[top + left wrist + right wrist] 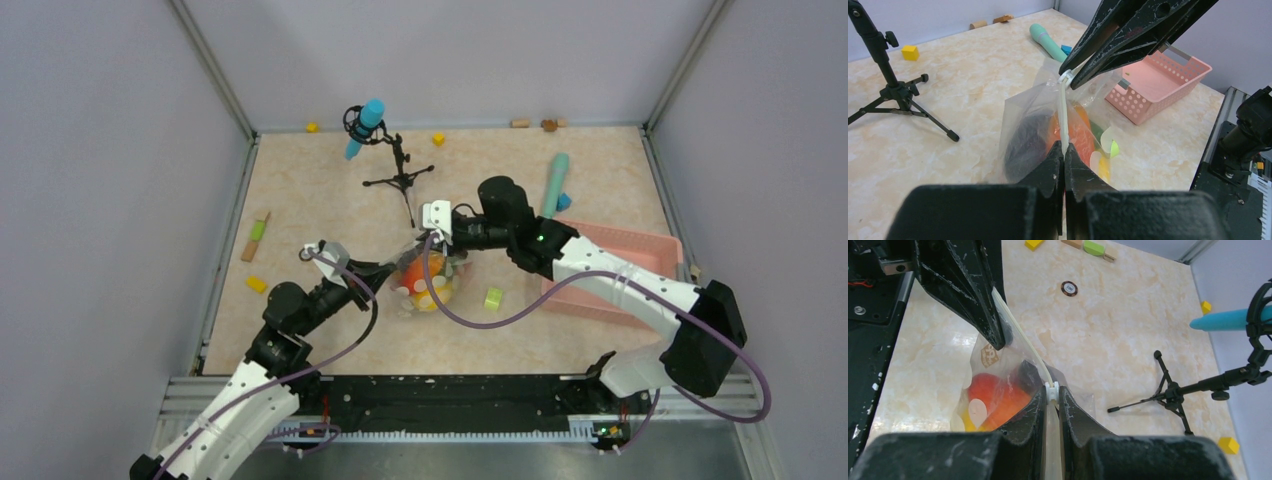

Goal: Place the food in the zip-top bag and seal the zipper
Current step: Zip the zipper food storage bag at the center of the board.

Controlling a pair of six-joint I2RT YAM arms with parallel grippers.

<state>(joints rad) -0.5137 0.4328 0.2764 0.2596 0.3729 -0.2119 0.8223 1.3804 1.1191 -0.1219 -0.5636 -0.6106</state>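
Note:
Next, my right gripper lets go of the zip-top bag to the right of the black tripod stand, while my left gripper keeps hold of the bag's other end.
The zip-top bag [425, 285] hangs between my two grippers at the table's middle, holding the food: a dark purple grape bunch [1023, 145], an orange-red piece [1080, 135] and a yellow piece [1104, 167]. The zipper [1063, 112] is stretched taut as a white strip between the grippers. My left gripper [1064, 147] is shut on the zipper's near end; it also shows in the top view [385, 268]. My right gripper [1052, 390] is shut on the zipper's white slider [1052, 388] at the far end, and shows in the top view [437, 238].
A pink lattice basket [620, 265] lies under the right arm. A lime-green block [493, 298] sits right of the bag. A black tripod stand [400, 175] with a blue microphone stands behind. A teal tool [555, 185] and small yellow blocks [257, 284] lie around.

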